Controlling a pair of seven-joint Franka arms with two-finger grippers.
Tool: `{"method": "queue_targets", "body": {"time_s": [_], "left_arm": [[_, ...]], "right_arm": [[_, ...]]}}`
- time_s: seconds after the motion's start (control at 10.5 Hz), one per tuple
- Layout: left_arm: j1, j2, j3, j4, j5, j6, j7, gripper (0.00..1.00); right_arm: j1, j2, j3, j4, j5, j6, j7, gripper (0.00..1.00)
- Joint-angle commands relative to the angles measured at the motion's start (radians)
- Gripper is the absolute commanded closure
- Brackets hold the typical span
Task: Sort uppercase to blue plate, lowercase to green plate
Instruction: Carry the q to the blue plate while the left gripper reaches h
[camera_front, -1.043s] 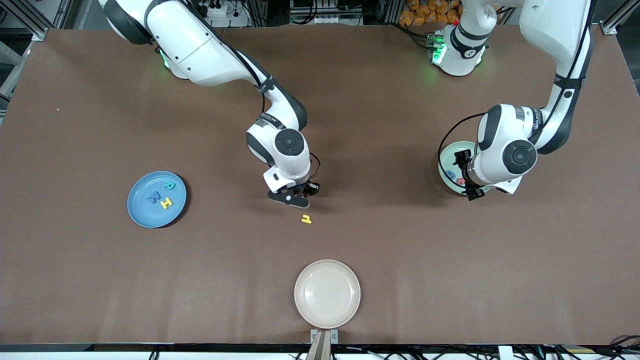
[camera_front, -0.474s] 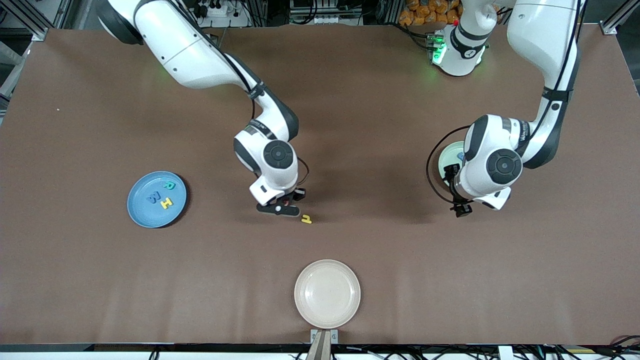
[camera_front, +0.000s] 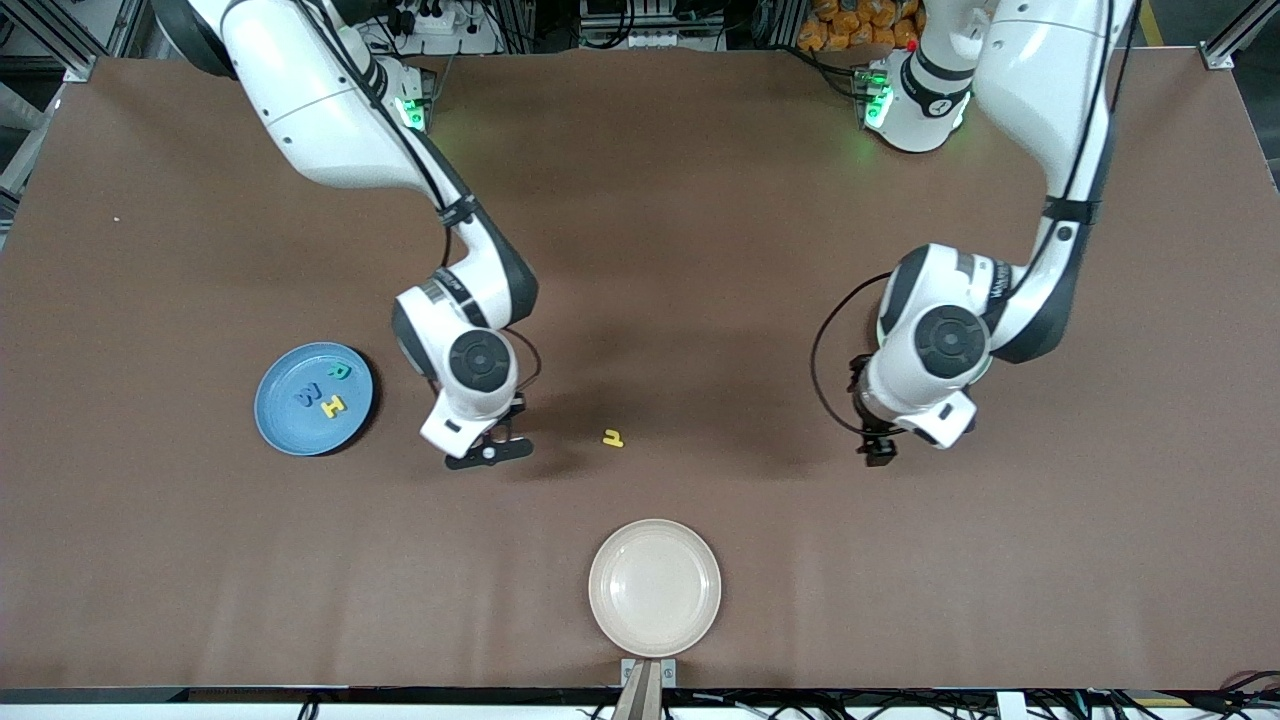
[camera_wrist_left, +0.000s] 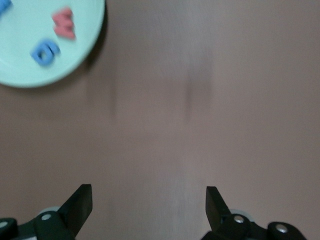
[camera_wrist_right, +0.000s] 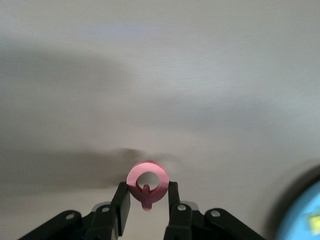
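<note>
Next, I set the red Q, now held over bare table, down with my right gripper on the blue plate (camera_front: 318, 367) next to the teal R.
My right gripper (camera_front: 490, 452) is shut on the red Q (camera_wrist_right: 134, 181) and holds it over bare table, between the blue plate (camera_front: 285, 420) and the yellow h (camera_front: 613, 437). The blue plate holds the teal R (camera_front: 341, 371), blue W (camera_front: 306, 395) and yellow H (camera_front: 332, 406); its rim shows at a corner of the right wrist view (camera_wrist_right: 300, 215). My left gripper (camera_front: 880, 445) is open and empty over bare table, toward the left arm's end from the h. The green plate (camera_wrist_left: 30, 65) shows in the left wrist view with the red w (camera_wrist_left: 64, 23) and blue g (camera_wrist_left: 46, 51); the left arm hides it in the front view.
A cream-white plate (camera_front: 654, 587) sits empty near the table's front edge, nearer to the front camera than the yellow h. The brown table (camera_front: 700, 250) stretches between the two arms.
My right arm has carried the red Q from beside the yellow h toward the blue plate. My left arm has left the green plate and moved toward the table's middle.
</note>
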Motion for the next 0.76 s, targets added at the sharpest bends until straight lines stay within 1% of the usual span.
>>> {"method": "queue_targets", "body": {"time_s": [0.0,0.19,0.28,0.38,0.47,0.66], "left_arm": [[-0.07,0.102,0.007,0.126,0.02,-0.004,0.069,0.0],[-0.127,0.142,0.007,0.169,0.02,0.082,0.081,0.0],[-0.159,0.152,0.007,0.173,0.02,0.141,0.093,0.0],[-0.188,0.169,0.007,0.181,0.02,0.197,0.118,0.0],[-0.208,0.201,0.007,0.213,0.02,0.226,0.126,0.0],[-0.235,0.269,0.004,0.299,0.016,0.243,0.124,0.0]], "right_arm": [[-0.026,-0.091,-0.055,-0.091,0.042,-0.061,-0.199,0.79],[-0.04,-0.142,-0.098,-0.135,0.059,-0.121,-0.308,0.79],[-0.038,-0.173,-0.128,-0.176,0.059,-0.121,-0.335,0.78],[-0.043,-0.205,-0.142,-0.224,0.059,-0.121,-0.352,0.78],[-0.045,-0.231,-0.168,-0.27,0.061,-0.113,-0.391,0.78],[-0.058,-0.25,-0.216,-0.309,0.068,-0.107,-0.469,0.78]]}}
